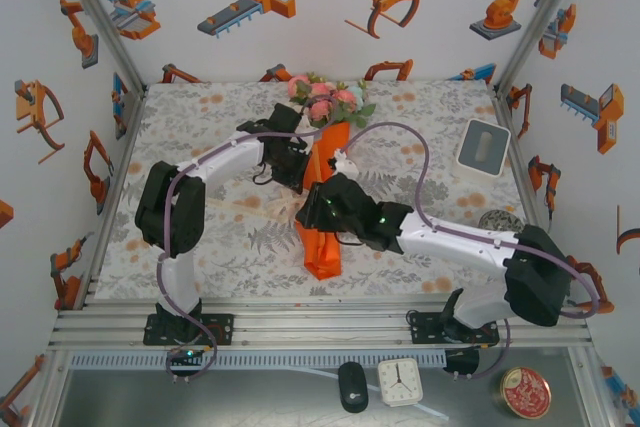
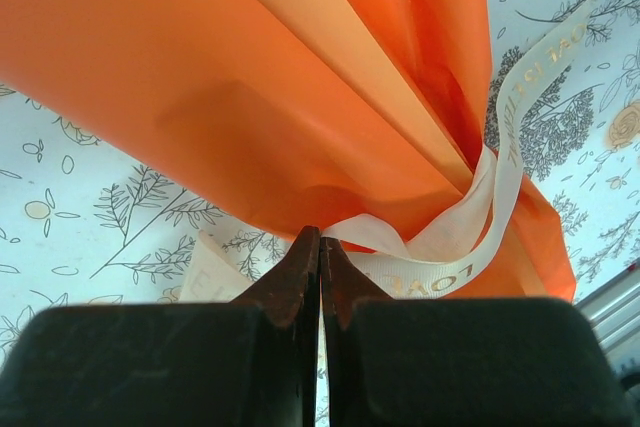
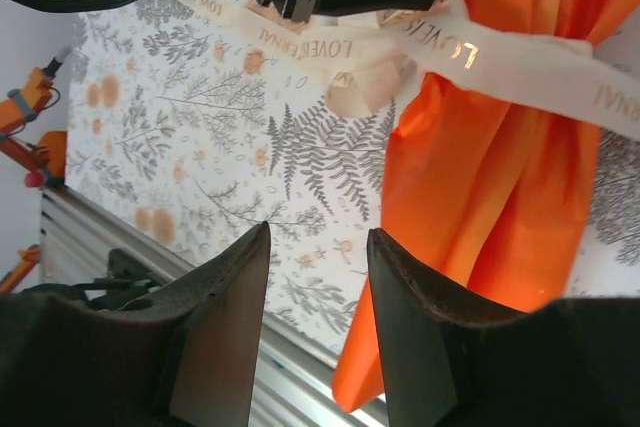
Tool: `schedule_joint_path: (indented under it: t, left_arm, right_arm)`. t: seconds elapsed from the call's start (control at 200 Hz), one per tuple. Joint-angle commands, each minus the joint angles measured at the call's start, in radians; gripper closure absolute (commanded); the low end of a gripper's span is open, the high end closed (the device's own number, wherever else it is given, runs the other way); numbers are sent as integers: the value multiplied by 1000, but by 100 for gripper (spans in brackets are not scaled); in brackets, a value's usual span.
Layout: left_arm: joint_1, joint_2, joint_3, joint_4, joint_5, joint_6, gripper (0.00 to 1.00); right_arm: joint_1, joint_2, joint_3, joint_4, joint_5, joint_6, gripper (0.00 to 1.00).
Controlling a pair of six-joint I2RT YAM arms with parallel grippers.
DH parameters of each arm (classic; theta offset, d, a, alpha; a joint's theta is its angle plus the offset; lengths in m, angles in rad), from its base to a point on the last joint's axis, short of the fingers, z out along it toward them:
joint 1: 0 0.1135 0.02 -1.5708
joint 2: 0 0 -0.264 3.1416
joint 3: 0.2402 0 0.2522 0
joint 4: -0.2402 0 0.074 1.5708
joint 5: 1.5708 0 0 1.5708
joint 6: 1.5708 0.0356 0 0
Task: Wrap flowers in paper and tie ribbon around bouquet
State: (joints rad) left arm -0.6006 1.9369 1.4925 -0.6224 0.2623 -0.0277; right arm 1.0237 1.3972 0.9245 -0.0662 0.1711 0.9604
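The ribbon's curl sticks out under my left gripper, beyond the empty fingers of my right gripper. My right gripper should reach over, pinch that curl (image 3: pixel 350 103) and pull it.
The bouquet lies lengthwise mid-table: pink and white flowers (image 1: pixel 325 99) at the far end, orange paper (image 1: pixel 322 237) coned toward the near edge. A cream ribbon (image 2: pixel 470 217) printed with gold letters loops round the paper's (image 2: pixel 250 77) pinched neck. My left gripper (image 2: pixel 321 237) is shut on the ribbon's loop right at the neck; it sits at the bouquet's left side (image 1: pixel 298 162). My right gripper (image 3: pixel 318 232) hovers open over the tablecloth beside the lower paper (image 3: pixel 490 187), nothing between its fingers, with the ribbon (image 3: pixel 520 62) above it. From overhead, the right gripper (image 1: pixel 318 205) is over the cone's middle.
A white box (image 1: pixel 483 145) stands at the back right and a round patterned object (image 1: pixel 497 219) lies near the right arm. The metal rail (image 3: pixel 290 377) edges the table close under the right gripper. A clock (image 1: pixel 400 382), black mouse (image 1: pixel 352 385) and red tin (image 1: pixel 525 392) sit on the near ledge.
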Motion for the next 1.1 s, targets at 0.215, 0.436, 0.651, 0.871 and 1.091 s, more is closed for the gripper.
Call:
schedule_joint_path:
  t: [0.215, 0.436, 0.651, 0.871, 1.091]
  left_arm:
    - [47, 10, 42, -32, 16, -79, 94]
    - [55, 10, 49, -37, 51, -77, 94]
    - [62, 14, 52, -42, 67, -76, 94]
    - [63, 19, 53, -41, 72, -80, 94]
    - [63, 18, 55, -43, 72, -80, 94]
  right_arm:
    - [77, 371, 244, 120, 139, 451, 73]
    - [128, 431, 258, 146, 294, 30, 69]
    - [126, 469, 226, 270, 331, -166, 65]
    - [119, 523, 253, 261, 360, -215, 52]
    - [93, 562, 235, 342, 300, -265, 56]
